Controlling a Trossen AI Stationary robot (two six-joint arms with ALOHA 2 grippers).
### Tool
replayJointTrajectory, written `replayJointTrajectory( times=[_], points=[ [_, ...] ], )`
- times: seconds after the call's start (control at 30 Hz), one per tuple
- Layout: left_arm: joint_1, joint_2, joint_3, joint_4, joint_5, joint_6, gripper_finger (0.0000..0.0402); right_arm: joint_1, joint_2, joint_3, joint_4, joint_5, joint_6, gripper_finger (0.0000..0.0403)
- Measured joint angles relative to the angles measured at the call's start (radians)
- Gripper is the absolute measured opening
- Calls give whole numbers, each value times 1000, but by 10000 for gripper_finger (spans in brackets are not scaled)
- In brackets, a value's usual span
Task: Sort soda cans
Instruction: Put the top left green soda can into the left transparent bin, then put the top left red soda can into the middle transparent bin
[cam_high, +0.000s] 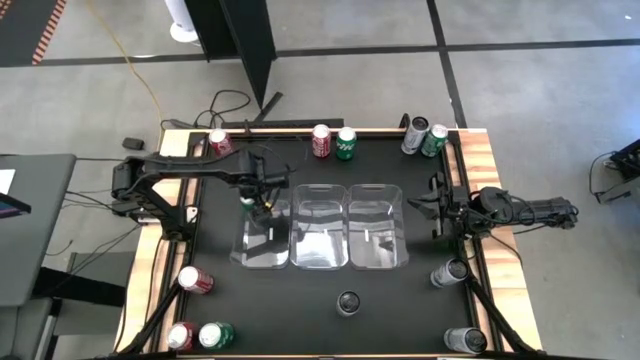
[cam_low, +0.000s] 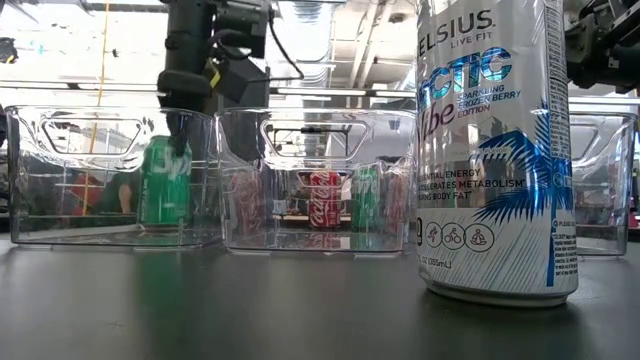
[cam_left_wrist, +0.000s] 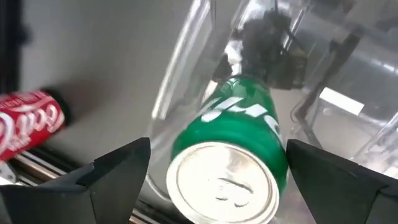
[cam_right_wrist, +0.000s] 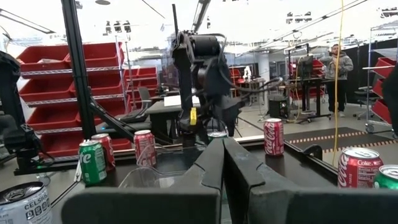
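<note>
The robot's left gripper needs to next move to the upper body (cam_high: 219, 140) (cam_left_wrist: 13, 128) of the lone red soda can at the table's far corner and close there.
My left gripper (cam_high: 262, 203) hangs open over the left clear tray (cam_high: 262, 245), pointing down. A green soda can (cam_left_wrist: 233, 155) stands upright on that tray's floor between its fingers, which flank the can's top without touching it; the low view shows the same can (cam_low: 165, 182) below the gripper. My right gripper (cam_right_wrist: 224, 168) is shut and empty, waiting near the table's right edge (cam_high: 437, 205). Other cans stand or lie around the table: red (cam_high: 321, 140), green (cam_high: 346, 142), silver-grey (cam_high: 449, 272).
Three clear trays sit side by side mid-table; the middle (cam_high: 318, 228) and right (cam_high: 375, 228) ones hold nothing. Cans cluster at the far edge (cam_high: 425, 137), the near left corner (cam_high: 198, 335) and the near right (cam_high: 465, 341). A tall silver-grey can (cam_low: 495, 150) stands close before the low camera.
</note>
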Motion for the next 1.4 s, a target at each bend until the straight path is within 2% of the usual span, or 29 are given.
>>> replayJointTrajectory(
  times=[0.47,0.7,0.87,1.1,1.4],
  points=[
    [0,-3,131,-63,-7,39,371,0,0,0,-8,0,0,29],
    [36,-42,173,-67,-73,48,371,0,0,0,-8,0,3,29],
    [170,-107,173,-65,-120,-42,371,1,0,0,-8,0,7,29],
    [445,-141,173,-16,-171,-140,371,1,0,0,-7,0,8,29],
    [753,-139,173,55,-140,-143,371,1,0,0,-8,0,10,29]
  ],
)
